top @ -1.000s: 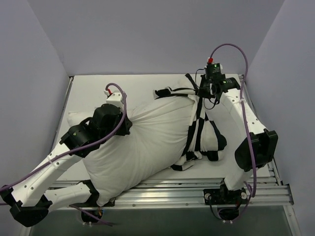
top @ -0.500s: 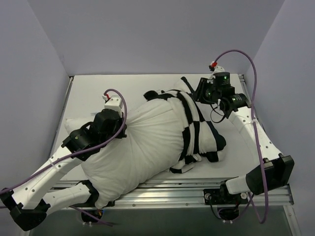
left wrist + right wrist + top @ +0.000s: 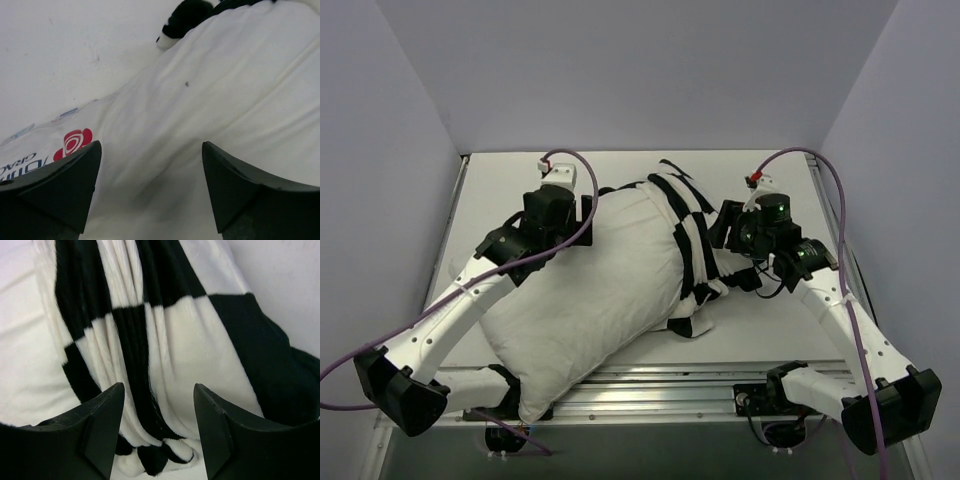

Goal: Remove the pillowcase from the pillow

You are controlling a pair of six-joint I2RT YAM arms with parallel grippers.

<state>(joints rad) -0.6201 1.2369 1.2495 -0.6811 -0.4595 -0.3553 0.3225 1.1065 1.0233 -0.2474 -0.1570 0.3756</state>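
I should move my left gripper to the white pillow next and grab its bare fabric on the near side [image 3: 662, 286], beside the bunched checkered pillowcase.
The plump white pillow [image 3: 585, 295] lies slantwise across the table. The black and white checkered pillowcase [image 3: 695, 245] is bunched around its right end, leaving most of the pillow bare. My left gripper [image 3: 588, 208] hovers open at the pillow's far left edge. In the left wrist view the open left gripper [image 3: 150, 150] is just above white pillow fabric [image 3: 225, 90], beside a label with a red logo [image 3: 75, 141]. My right gripper [image 3: 723, 232] is open next to the bunched fabric. The right wrist view shows that open gripper [image 3: 158, 387] over the pillowcase [image 3: 165, 340], holding nothing.
The white table [image 3: 500, 180] is enclosed by grey walls at the back and both sides. A metal rail [image 3: 720, 385] with the arm bases runs along the near edge, and the pillow's near corner overhangs it. Purple cables loop from both wrists.
Both grippers have opened and let go. The left arm swung towards the far side of the pillow. The right arm came nearer, and the pillowcase end dropped onto the pillow.
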